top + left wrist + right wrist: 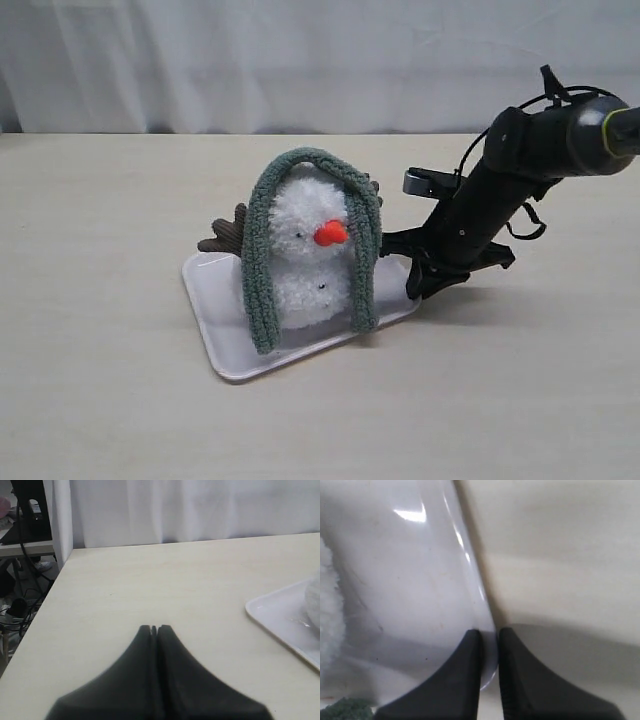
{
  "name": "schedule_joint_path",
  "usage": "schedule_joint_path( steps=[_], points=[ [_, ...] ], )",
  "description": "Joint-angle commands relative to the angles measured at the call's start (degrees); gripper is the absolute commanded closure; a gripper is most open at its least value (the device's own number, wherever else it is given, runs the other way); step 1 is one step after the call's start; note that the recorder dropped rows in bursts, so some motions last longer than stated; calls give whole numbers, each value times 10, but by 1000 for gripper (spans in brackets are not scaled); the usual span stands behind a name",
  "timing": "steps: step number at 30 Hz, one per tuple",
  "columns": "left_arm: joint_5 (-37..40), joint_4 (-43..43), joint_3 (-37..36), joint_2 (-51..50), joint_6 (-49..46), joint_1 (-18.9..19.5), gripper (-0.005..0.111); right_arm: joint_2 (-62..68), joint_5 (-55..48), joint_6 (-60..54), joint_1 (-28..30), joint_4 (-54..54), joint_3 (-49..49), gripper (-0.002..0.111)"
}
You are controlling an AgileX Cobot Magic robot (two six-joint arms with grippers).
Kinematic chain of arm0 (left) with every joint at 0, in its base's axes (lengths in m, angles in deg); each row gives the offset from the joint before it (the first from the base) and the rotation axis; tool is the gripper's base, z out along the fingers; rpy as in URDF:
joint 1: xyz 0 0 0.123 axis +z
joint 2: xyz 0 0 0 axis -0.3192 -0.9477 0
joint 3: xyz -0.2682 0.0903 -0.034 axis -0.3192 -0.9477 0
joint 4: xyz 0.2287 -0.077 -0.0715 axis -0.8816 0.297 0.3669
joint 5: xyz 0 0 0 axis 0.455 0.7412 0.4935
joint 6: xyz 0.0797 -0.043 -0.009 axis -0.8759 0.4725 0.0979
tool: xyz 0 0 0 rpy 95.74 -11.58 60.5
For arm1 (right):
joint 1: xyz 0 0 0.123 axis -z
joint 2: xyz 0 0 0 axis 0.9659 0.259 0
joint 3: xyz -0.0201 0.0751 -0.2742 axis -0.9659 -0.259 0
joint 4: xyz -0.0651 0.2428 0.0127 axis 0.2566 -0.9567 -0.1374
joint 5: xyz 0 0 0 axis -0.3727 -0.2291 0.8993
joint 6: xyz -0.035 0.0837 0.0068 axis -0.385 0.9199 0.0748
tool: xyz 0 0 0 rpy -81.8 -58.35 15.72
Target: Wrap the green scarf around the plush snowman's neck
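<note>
The tray lies crooked with the robot's right gripper at its front corner, so that gripper should keep hold of the tray's rim (471, 570) and turn the tray straighter before it opens.
The plush snowman (305, 255) stands on a white tray (215, 300) mid-table, orange nose facing the camera. The green scarf (262, 270) is draped over the top of its head, and both ends hang down its sides to the tray. My right gripper (412, 285) is low at the tray's right corner. In the right wrist view the right gripper (490, 632) is shut on the tray's rim (470, 565), one finger on each side, with the snowman's fluff (327, 610) and a scarf end (345, 709) at the picture's edge. My left gripper (154, 628) is shut and holds nothing above bare table.
The snowman's brown twig arm (226, 232) sticks out to the left behind the tray. A white curtain (300, 60) hangs behind the table. In the left wrist view, the table's edge (45, 600) drops to cables and a stand, and the tray's corner (280, 615) lies off to one side.
</note>
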Motion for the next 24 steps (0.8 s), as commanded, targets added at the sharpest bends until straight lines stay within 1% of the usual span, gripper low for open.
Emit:
schedule_joint_path(
  steps=[1, 2, 4, 6, 12, 18, 20, 24],
  points=[
    [-6, 0, -1, 1, 0, -3, 107, -51, 90, -6, 3, -34, -74, 104],
    [-6, 0, -1, 1, 0, -3, 107, -68, 146, -6, 3, -54, -107, 104],
    [-6, 0, -1, 1, 0, -3, 107, -79, 184, -6, 3, -70, -147, 104],
    [-6, 0, -1, 1, 0, -3, 107, -79, 181, -6, 3, -68, -155, 104],
    [-6, 0, -1, 1, 0, -3, 107, -79, 123, -9, 1, -68, -163, 104],
    [-6, 0, -1, 1, 0, -3, 107, -84, 142, -9, 1, -92, -197, 103],
    [-6, 0, -1, 1, 0, -3, 107, -84, 151, -9, 1, -94, -207, 100],
    [-6, 0, -1, 1, 0, -3, 107, -91, 147, -16, 1, -94, -217, 84]
  ],
)
